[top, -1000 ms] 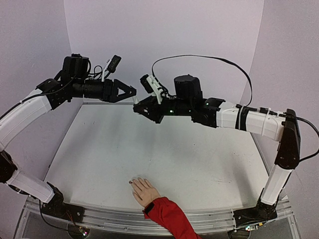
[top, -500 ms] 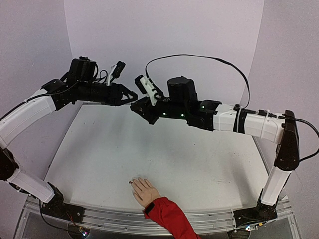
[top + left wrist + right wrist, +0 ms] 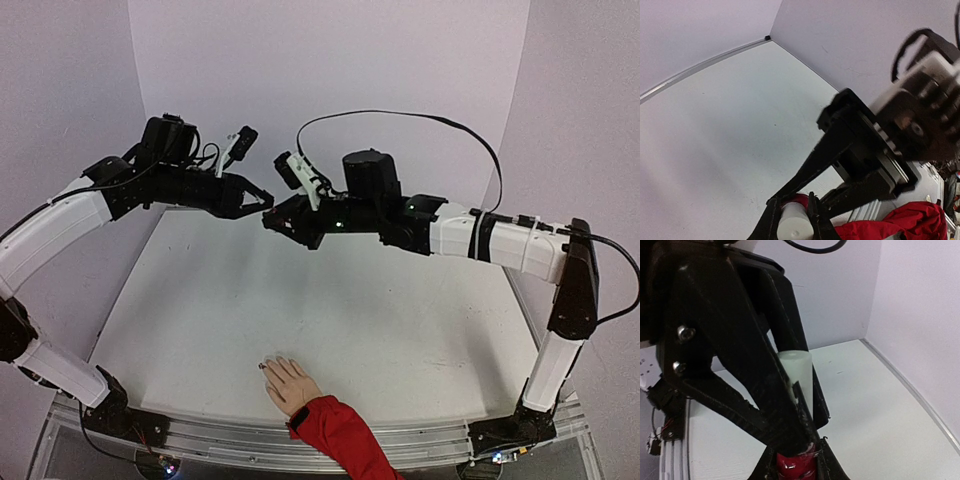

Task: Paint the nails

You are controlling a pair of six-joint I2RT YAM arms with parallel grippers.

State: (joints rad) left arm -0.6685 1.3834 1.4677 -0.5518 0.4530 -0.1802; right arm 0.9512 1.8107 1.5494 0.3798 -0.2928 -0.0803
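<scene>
I will use my left gripper to stand the polish bottle on the bare table (image 3: 210, 298) between the mannequin hand and the lilac side panel.
High over the back of the table the two grippers meet. My right gripper (image 3: 272, 221) (image 3: 796, 461) is shut on a small dark-red polish bottle (image 3: 796, 469). My left gripper (image 3: 264, 204) (image 3: 792, 206) is shut on the bottle's white cap (image 3: 794, 223) (image 3: 800, 371). The beige mannequin hand (image 3: 289, 383) with a red sleeve (image 3: 338, 432) lies palm down at the table's near edge, far below both grippers. Its nails (image 3: 270, 365) are too small to make out any tint.
The white table (image 3: 330, 310) is walled in by lilac panels at the back and both sides. A metal rail (image 3: 250, 440) runs along the near edge between the arm bases. A black cable (image 3: 420, 118) loops above the right arm.
The left gripper has moved right to the bottle and closed on the white cap. The right gripper kept its hold on the bottle, shifting slightly.
</scene>
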